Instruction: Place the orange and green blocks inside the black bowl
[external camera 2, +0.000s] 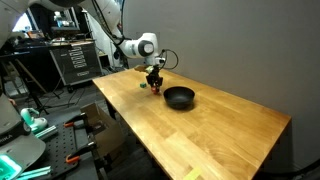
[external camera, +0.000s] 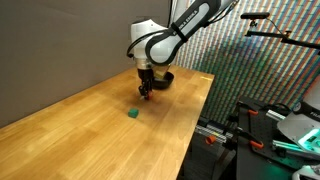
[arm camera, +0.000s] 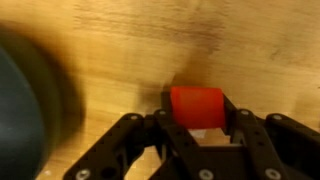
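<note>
Next, my gripper releases the orange block close to the middle of the black bowl's bottom (external camera: 159, 78), at a spot that is just behind the arm. The orange block is still above the wooden table.
My gripper (arm camera: 197, 112) is shut on the red block (arm camera: 196, 106), which sits between the two black fingers above the wooden table. In both exterior views the gripper (external camera: 146, 92) (external camera 2: 155, 82) hangs over the table with the block in it. The green block (external camera: 132, 113) lies on the table in front of the gripper; it also shows as a small green spot (external camera 2: 142, 85) beside the gripper. The black bowl (external camera 2: 179, 96) stands on the table close to the gripper; in an exterior view it (external camera: 163, 77) is just behind the arm. A dark blurred shape at the left of the wrist view (arm camera: 30, 100) is the bowl.
The wooden table (external camera: 90, 130) has its edge near equipment racks and stands (external camera: 260, 130). A grey wall runs behind the table (external camera 2: 240, 50). Shelves and cables (external camera 2: 70, 60) stand off the table's far end.
</note>
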Controlling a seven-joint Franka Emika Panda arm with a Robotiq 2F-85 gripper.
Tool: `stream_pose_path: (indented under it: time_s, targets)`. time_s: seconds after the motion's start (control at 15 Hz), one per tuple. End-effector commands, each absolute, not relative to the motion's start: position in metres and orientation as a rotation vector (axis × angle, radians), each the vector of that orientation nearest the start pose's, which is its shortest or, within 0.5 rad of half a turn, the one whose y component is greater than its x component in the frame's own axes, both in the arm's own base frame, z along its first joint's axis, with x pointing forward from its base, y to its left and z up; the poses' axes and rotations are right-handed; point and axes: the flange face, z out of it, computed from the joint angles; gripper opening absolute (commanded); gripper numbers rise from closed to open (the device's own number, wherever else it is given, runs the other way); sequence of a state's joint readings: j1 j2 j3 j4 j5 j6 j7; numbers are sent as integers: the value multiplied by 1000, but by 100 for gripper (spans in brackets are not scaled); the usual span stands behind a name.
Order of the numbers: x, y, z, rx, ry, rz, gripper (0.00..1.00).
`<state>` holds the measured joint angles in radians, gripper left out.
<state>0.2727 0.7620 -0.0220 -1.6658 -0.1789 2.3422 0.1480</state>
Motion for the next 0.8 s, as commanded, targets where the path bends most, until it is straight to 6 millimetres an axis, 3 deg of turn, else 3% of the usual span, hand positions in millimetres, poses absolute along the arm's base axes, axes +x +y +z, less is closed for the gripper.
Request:
stream_pose_path:
  time_s: [0.0, 0.2, 0.33, 0.47, 0.73]
  targets:
    - [644, 125, 226, -3397, -308, -37, 21]
    - [647, 88, 282, -3474, -212, -179, 21]
    - [649, 55, 308, -3505, -115, -225, 21]
    - [649, 30, 320, -3500, -57, -214, 21]
    - [658, 5, 306, -3448, -46, -140, 21]
